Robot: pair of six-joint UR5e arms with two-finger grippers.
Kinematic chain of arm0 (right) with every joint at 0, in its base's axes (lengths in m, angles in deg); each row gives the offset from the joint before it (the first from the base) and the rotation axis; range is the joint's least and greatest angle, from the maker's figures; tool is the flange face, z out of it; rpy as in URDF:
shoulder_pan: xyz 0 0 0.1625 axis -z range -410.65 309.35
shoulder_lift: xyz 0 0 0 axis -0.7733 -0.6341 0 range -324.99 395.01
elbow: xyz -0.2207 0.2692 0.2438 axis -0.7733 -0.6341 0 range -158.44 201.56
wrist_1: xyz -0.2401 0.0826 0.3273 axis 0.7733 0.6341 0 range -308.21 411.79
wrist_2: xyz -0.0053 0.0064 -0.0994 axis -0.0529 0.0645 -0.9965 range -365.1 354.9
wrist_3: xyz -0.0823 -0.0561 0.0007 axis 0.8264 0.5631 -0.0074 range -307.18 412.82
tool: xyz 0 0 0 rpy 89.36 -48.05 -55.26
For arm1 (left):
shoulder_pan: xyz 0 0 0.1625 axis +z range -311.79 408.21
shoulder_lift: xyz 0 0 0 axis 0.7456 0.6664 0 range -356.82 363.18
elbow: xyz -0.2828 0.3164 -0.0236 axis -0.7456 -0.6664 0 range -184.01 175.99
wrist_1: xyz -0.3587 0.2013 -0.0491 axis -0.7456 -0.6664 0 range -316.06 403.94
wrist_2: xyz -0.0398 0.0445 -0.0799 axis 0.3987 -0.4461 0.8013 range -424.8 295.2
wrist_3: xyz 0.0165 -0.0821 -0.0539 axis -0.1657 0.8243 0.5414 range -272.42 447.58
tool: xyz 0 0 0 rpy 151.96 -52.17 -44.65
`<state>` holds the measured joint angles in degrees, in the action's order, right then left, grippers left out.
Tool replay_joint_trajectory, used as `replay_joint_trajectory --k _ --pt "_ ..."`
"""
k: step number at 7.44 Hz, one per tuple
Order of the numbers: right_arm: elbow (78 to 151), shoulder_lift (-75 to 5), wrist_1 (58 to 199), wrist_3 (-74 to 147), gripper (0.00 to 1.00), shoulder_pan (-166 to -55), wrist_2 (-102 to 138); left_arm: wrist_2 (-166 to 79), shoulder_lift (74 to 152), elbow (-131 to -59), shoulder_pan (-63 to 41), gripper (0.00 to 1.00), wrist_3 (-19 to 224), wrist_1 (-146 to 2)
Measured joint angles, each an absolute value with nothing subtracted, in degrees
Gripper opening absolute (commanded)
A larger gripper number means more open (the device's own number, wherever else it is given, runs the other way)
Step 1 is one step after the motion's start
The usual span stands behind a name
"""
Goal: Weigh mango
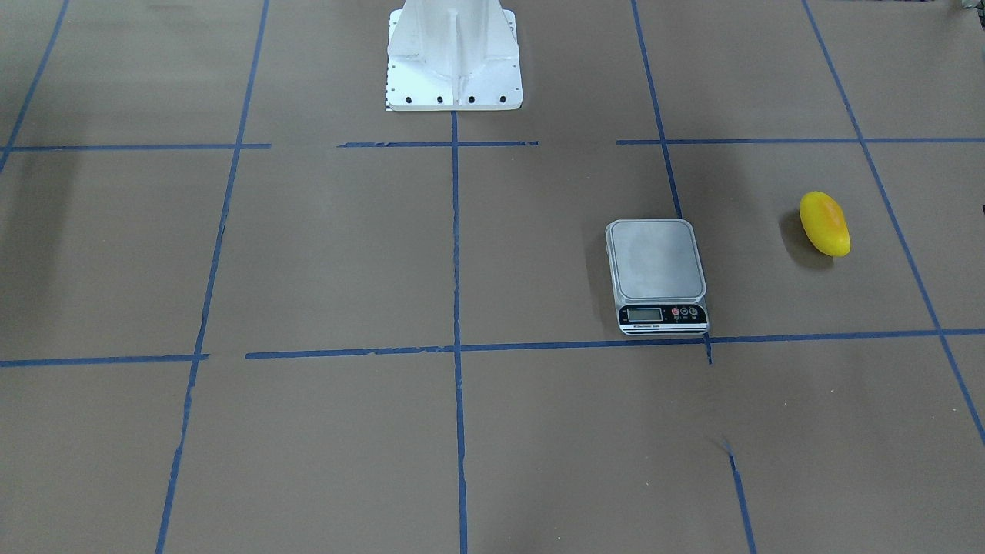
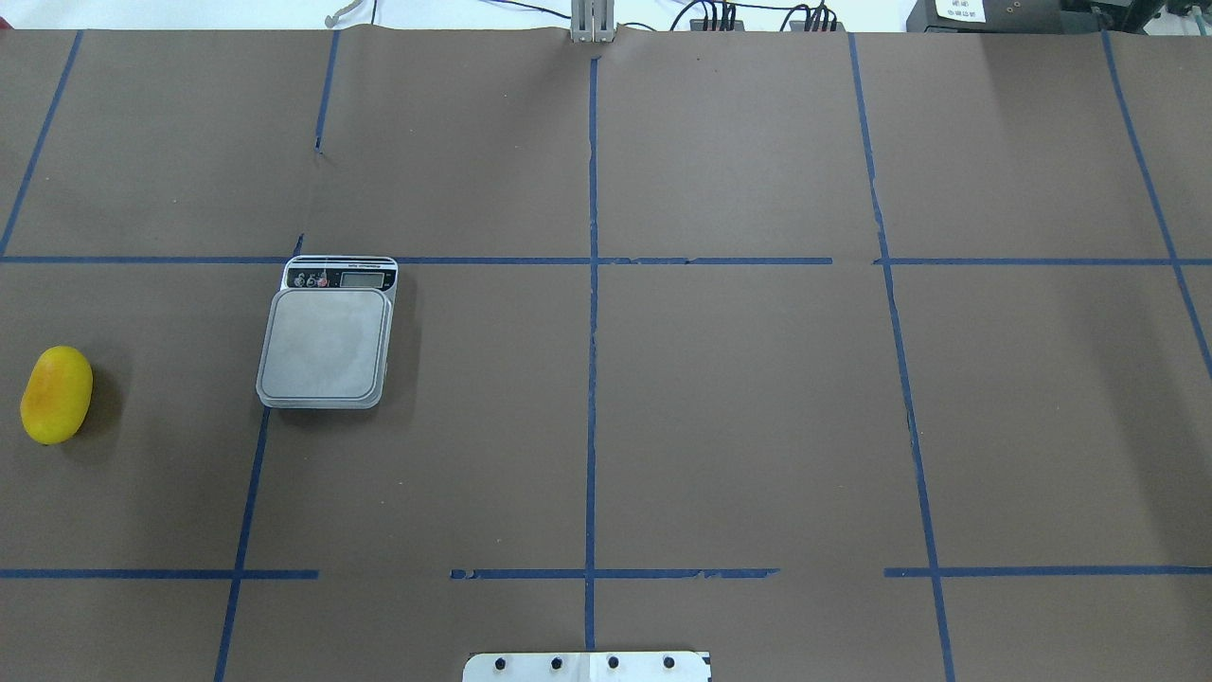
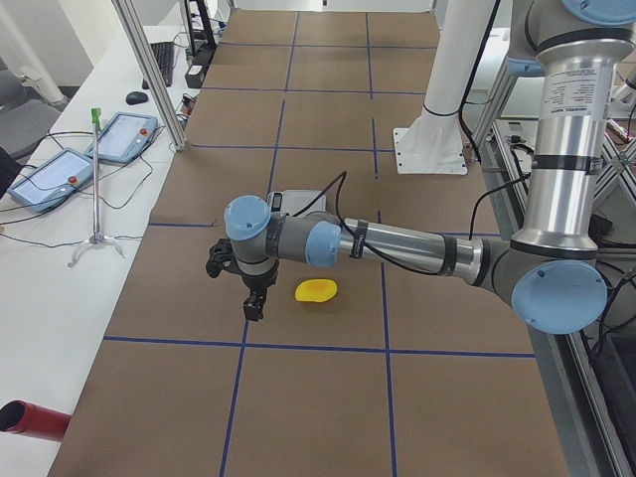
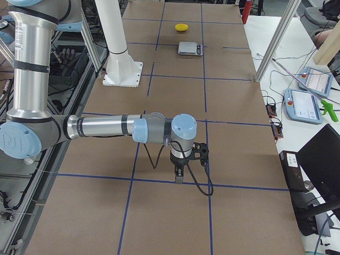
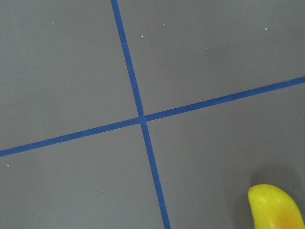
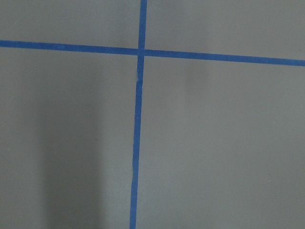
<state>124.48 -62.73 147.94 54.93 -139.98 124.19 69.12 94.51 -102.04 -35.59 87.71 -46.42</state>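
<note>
Next, my left gripper goes down to the mango's middle (image 1: 823, 222) (image 5: 279, 222) and closes there, with its fingers on the mango's two long sides.
The mango (image 2: 57, 394), yellow with an orange blush, lies on the brown table far to my left, also seen in the front view (image 1: 824, 223) and at the left wrist view's bottom right corner (image 5: 276, 210). The scale (image 2: 326, 343) stands beside it with a bare platform (image 1: 656, 261). My left gripper (image 3: 254, 306) shows only in the exterior left view, pointing down just beside the mango (image 3: 317, 290); I cannot tell whether it is open. My right gripper (image 4: 178, 175) shows only in the exterior right view, far from the mango (image 4: 181, 27); I cannot tell its state.
The white robot pedestal (image 1: 454, 69) stands at the table's middle on the robot's side. Blue tape lines (image 2: 592, 284) grid the brown table. Teach pendants (image 3: 60, 169) and a stand lie on the side bench past the far edge, behind metal posts (image 4: 271, 48).
</note>
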Motion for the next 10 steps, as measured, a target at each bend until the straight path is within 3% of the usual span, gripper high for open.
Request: replay_joint_trajectory --k 2,5,10 --pt "124.5 -62.7 147.9 54.9 1.00 -140.0 124.2 68.9 92.7 -105.3 -29.8 1.00 103.1 -52.5" --pt "124.5 -62.7 147.9 54.9 1.00 -140.0 124.2 63.4 86.0 -106.1 -17.0 1.00 129.6 -73.9" --pt "124.5 -62.7 147.9 54.9 1.00 -140.0 124.2 55.9 84.2 -101.3 -9.1 1.00 134.6 -82.6"
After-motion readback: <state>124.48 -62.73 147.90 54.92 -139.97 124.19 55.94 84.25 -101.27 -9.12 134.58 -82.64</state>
